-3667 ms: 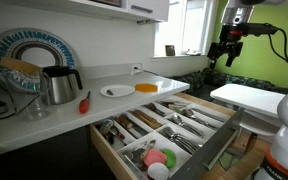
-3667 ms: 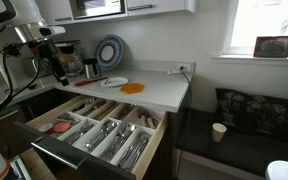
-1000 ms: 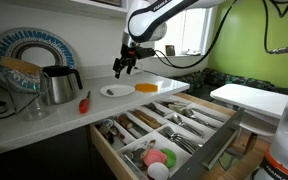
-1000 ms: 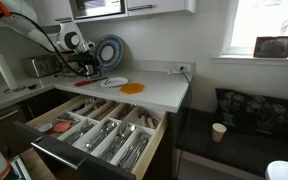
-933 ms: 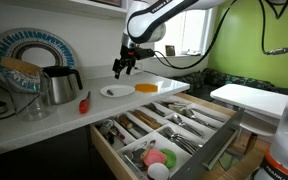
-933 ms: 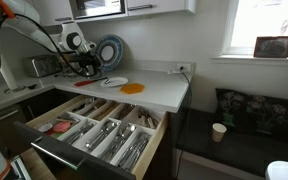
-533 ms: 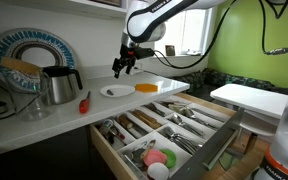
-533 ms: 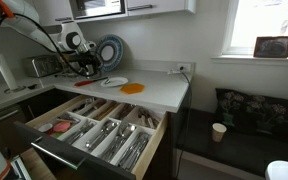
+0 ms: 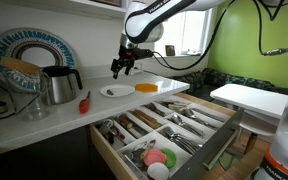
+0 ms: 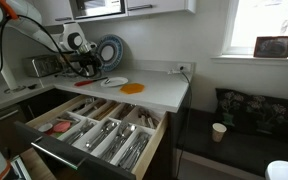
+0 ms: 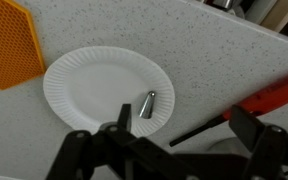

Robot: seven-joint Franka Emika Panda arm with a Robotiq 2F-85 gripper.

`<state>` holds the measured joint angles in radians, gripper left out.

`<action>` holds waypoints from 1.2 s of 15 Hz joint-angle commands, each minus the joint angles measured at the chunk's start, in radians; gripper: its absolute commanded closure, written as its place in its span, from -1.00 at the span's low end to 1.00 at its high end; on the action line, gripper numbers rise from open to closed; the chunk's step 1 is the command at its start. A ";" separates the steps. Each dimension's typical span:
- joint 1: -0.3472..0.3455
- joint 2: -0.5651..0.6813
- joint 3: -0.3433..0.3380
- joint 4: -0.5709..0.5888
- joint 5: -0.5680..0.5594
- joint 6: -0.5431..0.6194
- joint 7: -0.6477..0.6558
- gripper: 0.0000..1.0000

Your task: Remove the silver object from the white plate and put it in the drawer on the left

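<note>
The robot's gripper will next move down to the middle of the silver object [image 9: 110, 92] [image 11: 146, 106] on the white plate and close there.
The white plate [image 11: 106, 86] lies on the speckled counter; it shows in both exterior views [image 9: 117, 91] [image 10: 115, 82]. The silver object [image 11: 148, 105], a small cone-shaped metal piece, lies on the plate's right part in the wrist view. My gripper [image 11: 184, 125] hangs open and empty above the plate, its fingers [image 9: 121, 67] [image 10: 84, 66] spread, with the silver object just beside one fingertip in the wrist view. The light-wood drawer [image 9: 174, 133] [image 10: 94, 130] stands pulled open below the counter, with silver cutlery in its compartments and pink and green round items [image 9: 156, 156].
A red-handled tool [image 11: 254, 102] [image 9: 83, 102] lies on the counter next to the plate. An orange mat [image 11: 6, 45] [image 9: 147, 87] [image 10: 132, 88] lies on the plate's other side. A metal kettle [image 9: 58, 84] and a large blue-striped plate [image 9: 29, 55] stand at the back.
The gripper has edged slightly over the plate; otherwise nothing has moved in the last second. Earlier it came from far away to above the plate.
</note>
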<state>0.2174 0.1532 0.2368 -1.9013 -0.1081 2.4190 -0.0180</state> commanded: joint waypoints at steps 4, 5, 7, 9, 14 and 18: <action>0.042 0.232 -0.039 0.246 -0.008 -0.114 0.152 -1.00; 0.050 0.265 -0.048 0.281 -0.013 -0.116 0.171 -1.00; 0.069 0.328 -0.071 0.352 -0.026 -0.125 0.207 -1.00; 0.091 0.385 -0.095 0.422 -0.036 -0.145 0.239 -1.00; 0.132 0.495 -0.134 0.567 -0.037 -0.220 0.279 -1.00; 0.152 0.559 -0.155 0.659 -0.037 -0.269 0.297 -0.74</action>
<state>0.3411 0.6486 0.1084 -1.3404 -0.1301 2.2074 0.2425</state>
